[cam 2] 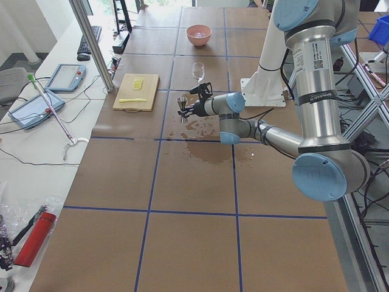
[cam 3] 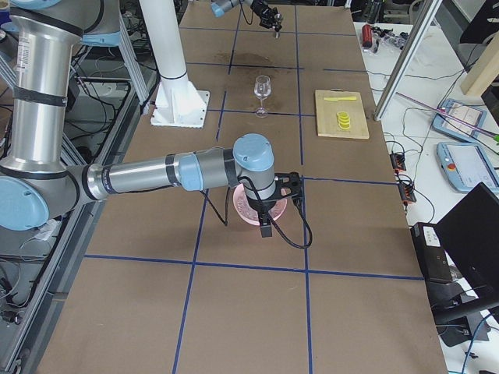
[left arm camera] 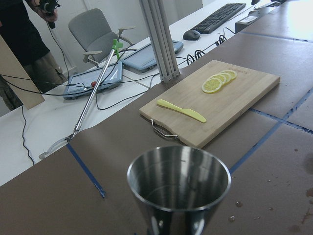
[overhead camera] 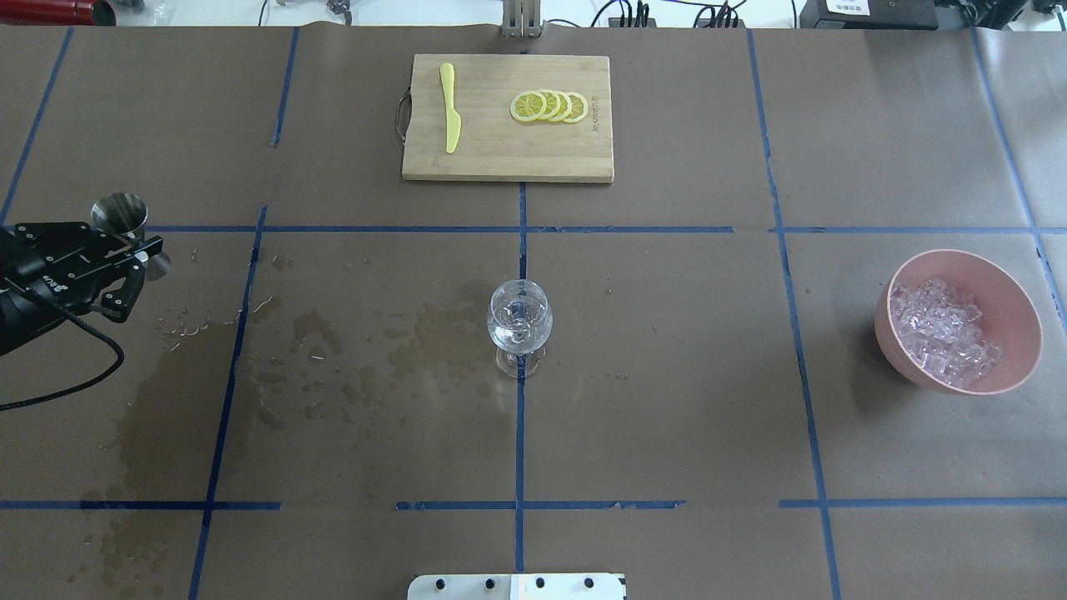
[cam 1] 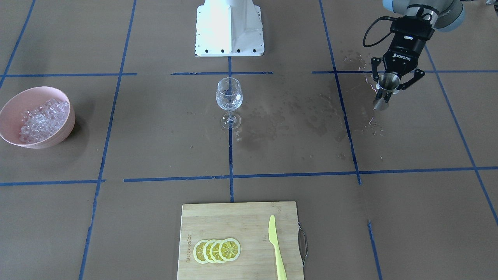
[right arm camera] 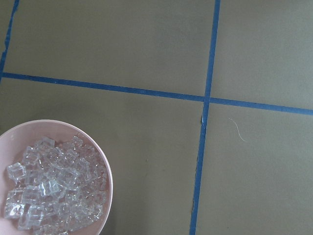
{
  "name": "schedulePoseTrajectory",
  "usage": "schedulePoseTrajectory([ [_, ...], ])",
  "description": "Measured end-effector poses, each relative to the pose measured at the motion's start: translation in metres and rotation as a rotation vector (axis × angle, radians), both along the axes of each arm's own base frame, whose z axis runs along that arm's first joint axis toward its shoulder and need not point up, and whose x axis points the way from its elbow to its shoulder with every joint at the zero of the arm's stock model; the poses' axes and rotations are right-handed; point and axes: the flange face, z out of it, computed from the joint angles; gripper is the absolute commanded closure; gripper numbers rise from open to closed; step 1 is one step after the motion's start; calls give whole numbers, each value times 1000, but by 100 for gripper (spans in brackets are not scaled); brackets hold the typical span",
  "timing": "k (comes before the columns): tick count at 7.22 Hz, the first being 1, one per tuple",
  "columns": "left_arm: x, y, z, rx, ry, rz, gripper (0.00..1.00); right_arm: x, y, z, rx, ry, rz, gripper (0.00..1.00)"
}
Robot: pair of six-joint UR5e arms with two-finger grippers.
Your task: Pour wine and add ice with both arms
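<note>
The steel jigger will go down from my left gripper beside the long blue tape line [cam 1: 353, 112], next to the wet stains, where I will set it.
My left gripper [cam 1: 389, 83] is shut on a steel jigger [cam 1: 386, 91] and holds it upright above the table's left side, far from the wine glass [cam 1: 229, 97]. The jigger's open cup [left arm camera: 178, 181] shows at the bottom middle of the left wrist view. The glass [overhead camera: 518, 321] stands upright at the table's middle. Ice [overhead camera: 942, 333] lies heaped in a pink bowl [overhead camera: 1025, 308] on the right. My right gripper [cam 3: 269, 218] hangs over that bowl in the exterior right view only, and I cannot tell if it is open. The right wrist view shows the ice [right arm camera: 54, 191] below, with no fingers in it.
A wooden cutting board [overhead camera: 500, 158] with lemon slices [overhead camera: 550, 106] and a yellow knife [overhead camera: 451, 108] lies at the far side. Wet stains [overhead camera: 358, 350] spread left of the glass. The white pedestal base [cam 1: 229, 27] stands at the robot's side.
</note>
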Motion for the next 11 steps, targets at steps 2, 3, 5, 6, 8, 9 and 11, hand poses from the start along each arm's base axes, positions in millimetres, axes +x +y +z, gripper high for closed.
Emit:
schedulePoseTrajectory([
  [2, 28, 20, 29, -75, 88, -59, 100, 0, 0, 0, 2, 0, 0, 0],
  [3, 44, 32, 44, -112, 132, -86, 100, 0, 0, 0, 2, 0, 0, 0],
  [5, 73, 57, 67, -162, 191, -140, 100, 0, 0, -1, 3, 0, 0, 0],
  [6, 84, 67, 76, -173, 205, -166, 100, 0, 0, -1, 3, 0, 0, 0],
  [8, 107, 78, 93, -174, 216, -209, 100, 0, 0, -1, 4, 0, 0, 0],
  [9, 118, 81, 100, -168, 224, -224, 100, 0, 0, -1, 5, 0, 0, 0],
  [11, 131, 86, 111, -159, 242, -237, 100, 0, 0, -2, 5, 0, 0, 0],
])
